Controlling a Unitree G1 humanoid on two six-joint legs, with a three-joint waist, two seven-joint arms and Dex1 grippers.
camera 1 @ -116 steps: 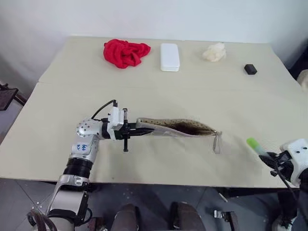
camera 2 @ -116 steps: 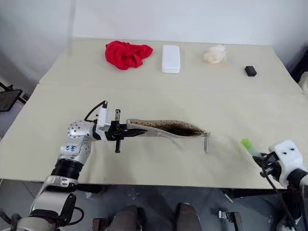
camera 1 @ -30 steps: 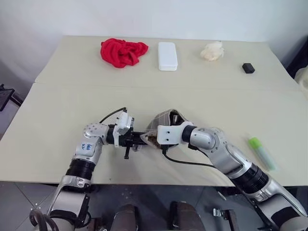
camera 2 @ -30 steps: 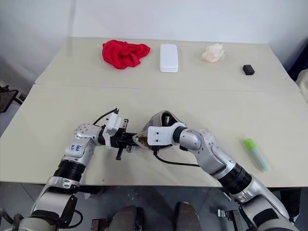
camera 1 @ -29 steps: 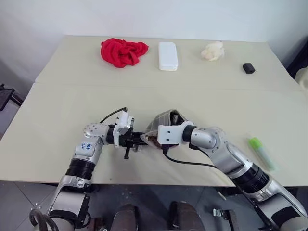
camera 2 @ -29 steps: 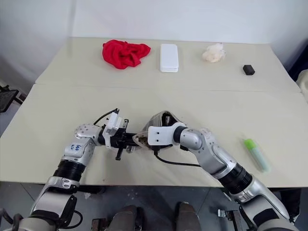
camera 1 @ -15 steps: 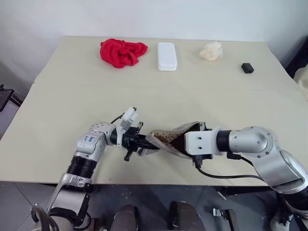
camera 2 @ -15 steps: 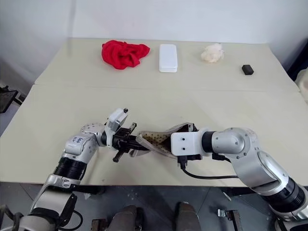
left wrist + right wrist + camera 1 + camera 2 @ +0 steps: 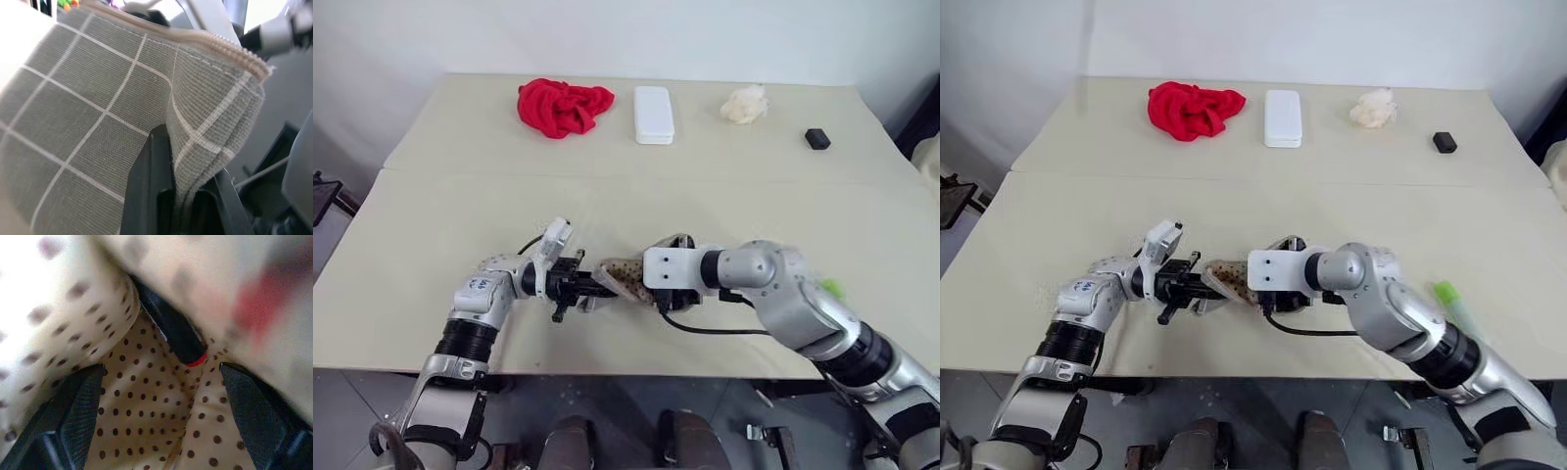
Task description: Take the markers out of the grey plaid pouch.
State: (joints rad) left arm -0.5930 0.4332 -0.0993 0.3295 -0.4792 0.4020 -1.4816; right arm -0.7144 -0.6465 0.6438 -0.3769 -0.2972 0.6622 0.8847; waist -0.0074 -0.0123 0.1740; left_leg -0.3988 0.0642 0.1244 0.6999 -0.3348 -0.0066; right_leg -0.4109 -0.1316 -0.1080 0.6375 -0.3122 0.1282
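Note:
The pouch's lining folds over the red marker, so my right gripper should grab the pouch's edge [image 9: 663, 241] and spread the pouch's opening before the red marker is pulled out.
The grey plaid pouch [image 9: 625, 275] lies bunched near the table's front edge, its beige dotted lining showing. My left gripper [image 9: 588, 287] is shut on the pouch's left end; in the left wrist view a black finger [image 9: 150, 186] clamps the plaid fabric [image 9: 88, 107]. My right gripper [image 9: 161, 377] is open inside the pouch, its fingers [image 9: 73, 416] on either side of a dark pen end with a red rim, the red marker [image 9: 172, 335]. The light green marker [image 9: 1449, 298] lies on the table at the right, partly hidden by my right arm.
Along the far edge lie a red cloth [image 9: 565, 105], a white rectangular case [image 9: 654, 114], a crumpled white wad [image 9: 744, 103] and a small black block [image 9: 818, 138]. The table's front edge [image 9: 607, 367] runs just below both arms.
Half a second ago my right gripper had drawn rightward, stretching the pouch out; now it is pushed back in toward the left gripper and the pouch is bunched. The left gripper's wrist has rolled slightly.

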